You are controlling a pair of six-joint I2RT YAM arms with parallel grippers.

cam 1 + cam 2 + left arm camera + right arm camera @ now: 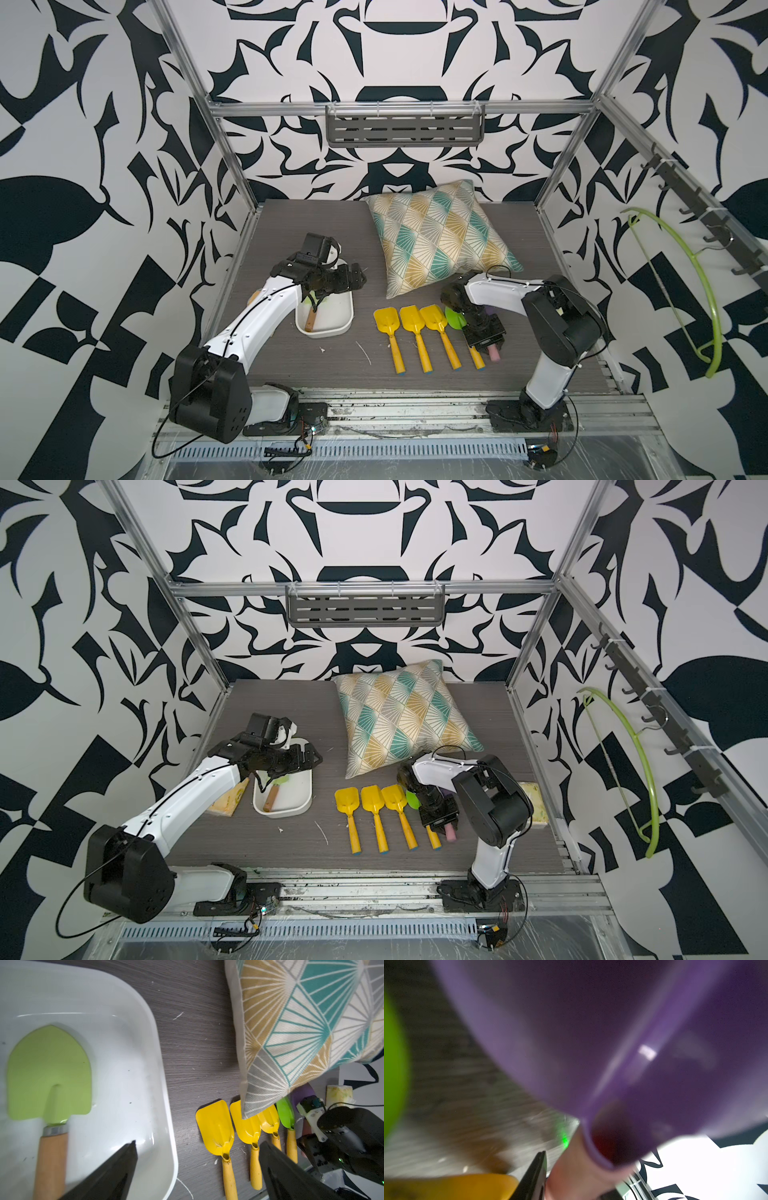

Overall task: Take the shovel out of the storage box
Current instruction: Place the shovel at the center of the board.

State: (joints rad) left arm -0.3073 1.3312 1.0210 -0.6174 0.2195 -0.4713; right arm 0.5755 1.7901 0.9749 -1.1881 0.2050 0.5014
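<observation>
I need to close my left gripper on the wooden handle's blade end [313, 309] [55, 1133], at the metal ring, of the green-bladed shovel that is in the storage box.
The storage box [325, 332] [283, 811] [166, 1084] is a shallow white tub at the left of the table. A shovel [49, 1072] [310, 322] [271, 798] with a green blade and a wooden handle lies in it. My left gripper [198, 1144] [314, 303] hangs open just above the box's right rim, holding nothing. My right gripper [581, 1167] [488, 341] [441, 818] is low over the table at the right. It is shut on the pink handle of a purple shovel [591, 1032] [495, 354] [302, 1093].
Three yellow shovels [386, 322] and a green-bladed one [455, 318] lie in a row mid-table, next to the purple one. A patterned pillow [440, 237] lies behind them. Sponges sit at the left [226, 802] and right [528, 789] edges. A green hanger [702, 291] hangs at the right.
</observation>
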